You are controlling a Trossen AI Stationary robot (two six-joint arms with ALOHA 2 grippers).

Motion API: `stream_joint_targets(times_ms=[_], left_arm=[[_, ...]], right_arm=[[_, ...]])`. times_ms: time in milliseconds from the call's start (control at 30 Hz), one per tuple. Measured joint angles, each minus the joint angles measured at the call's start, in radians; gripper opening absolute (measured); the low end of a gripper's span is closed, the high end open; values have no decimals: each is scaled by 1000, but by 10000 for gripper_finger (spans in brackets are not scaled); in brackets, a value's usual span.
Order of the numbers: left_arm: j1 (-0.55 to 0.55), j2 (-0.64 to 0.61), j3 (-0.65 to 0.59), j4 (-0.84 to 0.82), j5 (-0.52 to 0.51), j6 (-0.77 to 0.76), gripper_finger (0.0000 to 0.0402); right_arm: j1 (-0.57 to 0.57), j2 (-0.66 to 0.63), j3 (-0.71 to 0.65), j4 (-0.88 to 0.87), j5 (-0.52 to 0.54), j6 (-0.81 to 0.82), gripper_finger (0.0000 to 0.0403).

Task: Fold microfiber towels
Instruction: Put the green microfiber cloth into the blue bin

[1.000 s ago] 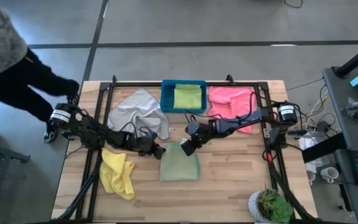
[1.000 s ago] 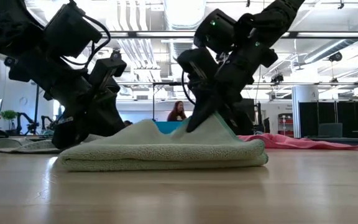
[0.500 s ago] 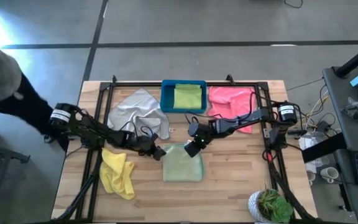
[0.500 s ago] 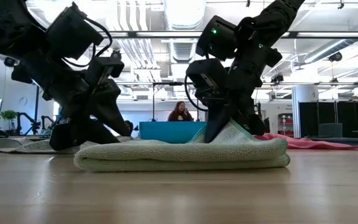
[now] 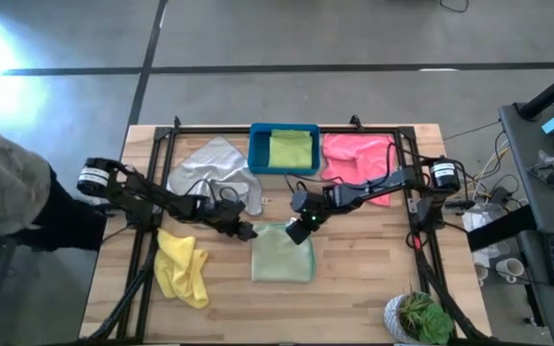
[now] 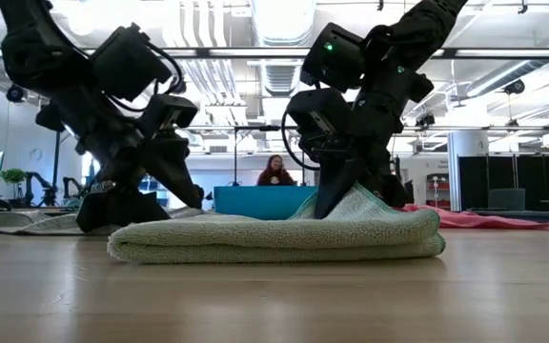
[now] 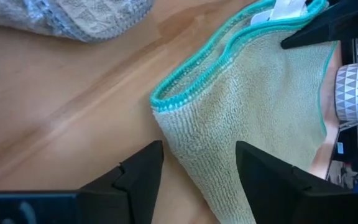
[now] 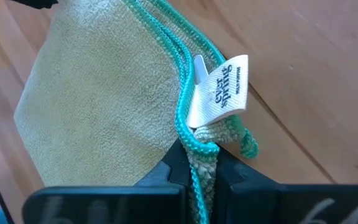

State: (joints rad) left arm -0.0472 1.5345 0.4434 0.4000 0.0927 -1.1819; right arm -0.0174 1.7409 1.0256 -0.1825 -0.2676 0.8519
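Observation:
Left fingers straddle the sage green towel's edge short of its free corner; next I pinch that corner [image 7: 165, 102] before lifting with both grippers.
A pale sage green towel [image 5: 282, 254] with a teal hem lies folded on the table's middle. My right gripper [image 5: 301, 231] is shut on its far right corner. My left gripper [image 7: 197, 149] stands open at the far left corner [image 7: 166, 102], a finger on either side of the cloth; I see no touch. A grey towel [image 5: 214, 173] and a pink towel [image 5: 359, 154] lie spread at the far side. A lime green towel [image 5: 291, 149] rests in the blue bin [image 5: 256, 154]. A yellow towel [image 5: 183, 269] lies crumpled at the near left. My right gripper pinches the green towel's far right corner [image 8: 197, 146] between its two fingers, on the doubled teal hem beside the white label [image 8: 219, 90]. The fingers slant down from the far right. The corner [image 6: 360, 200] stands a little raised while the remaining cloth lies flat on the table.
A black frame [image 5: 287, 129] runs along the table's far side and down both sides. A potted plant [image 5: 419, 317] stands at the near right corner. A person [image 5: 8, 192] stands beside the table's left edge. Bare wood lies near the folded towel.
My left gripper has opened and let go of the green towel's far left corner, which has dropped flat onto the folded cloth. The towel has slid a little toward the table's right edge, its far right corner still in my right gripper.

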Motion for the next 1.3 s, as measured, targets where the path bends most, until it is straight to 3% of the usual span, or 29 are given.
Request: stream_joint_targets(times_ms=[667,767,1100,1300], left_arm=[[2,129,50,146,-50,21,186],[2,126,63,136,-69,20,160],[2,121,86,134,-80,88,17],[2,105,96,141,-70,88,8]], right_arm=[[0,0,0,2,0,-19,13],[0,0,0,2,0,-19,13],[0,-7,-1,1,1,-35,13],[0,-54,-1,-3,1,-52,13]])
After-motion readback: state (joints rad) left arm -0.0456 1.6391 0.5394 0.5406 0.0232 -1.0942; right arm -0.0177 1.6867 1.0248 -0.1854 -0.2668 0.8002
